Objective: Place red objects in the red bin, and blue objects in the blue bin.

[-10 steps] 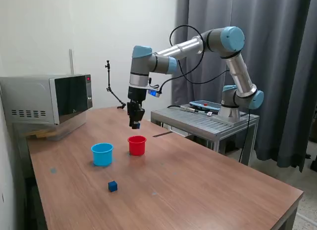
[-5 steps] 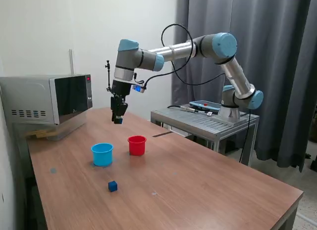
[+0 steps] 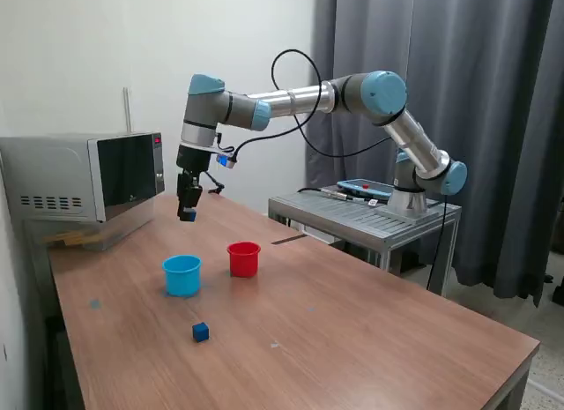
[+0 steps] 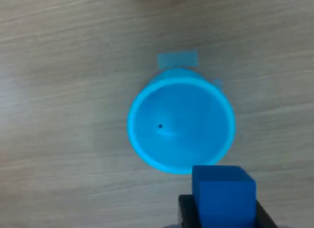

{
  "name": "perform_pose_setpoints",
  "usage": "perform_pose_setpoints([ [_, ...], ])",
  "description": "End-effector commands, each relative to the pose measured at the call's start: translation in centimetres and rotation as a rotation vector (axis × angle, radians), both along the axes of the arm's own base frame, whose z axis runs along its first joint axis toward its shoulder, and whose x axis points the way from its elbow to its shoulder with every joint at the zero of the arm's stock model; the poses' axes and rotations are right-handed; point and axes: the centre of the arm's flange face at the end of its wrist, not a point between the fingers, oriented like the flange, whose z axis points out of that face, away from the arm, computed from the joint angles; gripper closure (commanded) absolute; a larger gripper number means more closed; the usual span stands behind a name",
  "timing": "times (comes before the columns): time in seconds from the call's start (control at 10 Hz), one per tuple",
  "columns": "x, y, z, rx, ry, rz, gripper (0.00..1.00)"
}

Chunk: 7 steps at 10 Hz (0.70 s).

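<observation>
The dark blue cube will be released from my gripper on the bottom of the light blue cup [image 3: 186, 284] [image 4: 175, 97], toward the red cup.
My gripper [image 3: 188, 214] hangs well above the table, over the light blue cup [image 3: 181, 275], and is shut on a dark blue cube [image 4: 223, 194]. In the wrist view the light blue cup [image 4: 180, 122] lies right below, open and empty inside. The red cup [image 3: 243, 258] stands beside the blue cup, toward the exterior view's right. A second dark blue cube [image 3: 201, 331] lies on the table in front of the cups. No red cubes are in view; the inside of the red cup is hidden.
A microwave [image 3: 84, 176] stands at the back on the exterior view's left. A metal stand [image 3: 366, 214] carrying the arm's base is at the table's far side on the right. A small tripod [image 3: 201, 159] stands at the back edge.
My gripper has moved with the blue cube from above the red cup toward the exterior view's left, to above the blue cup. Cups and loose cube have not moved.
</observation>
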Motion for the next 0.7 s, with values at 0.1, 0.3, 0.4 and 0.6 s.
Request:
perform_pose_setpoints([
  [0.1, -1.6, 1.5, -2.7, -0.004, -0.019, -0.007, 1.0],
  [0.3, -2.3, 1.6, -4.5, -0.009, -0.033, -0.007, 1.0],
  [0.4, -2.5, 1.7, -5.4, -0.014, -0.05, -0.008, 1.0],
  [0.6, -2.9, 1.8, -7.0, -0.02, -0.062, -0.014, 1.0],
])
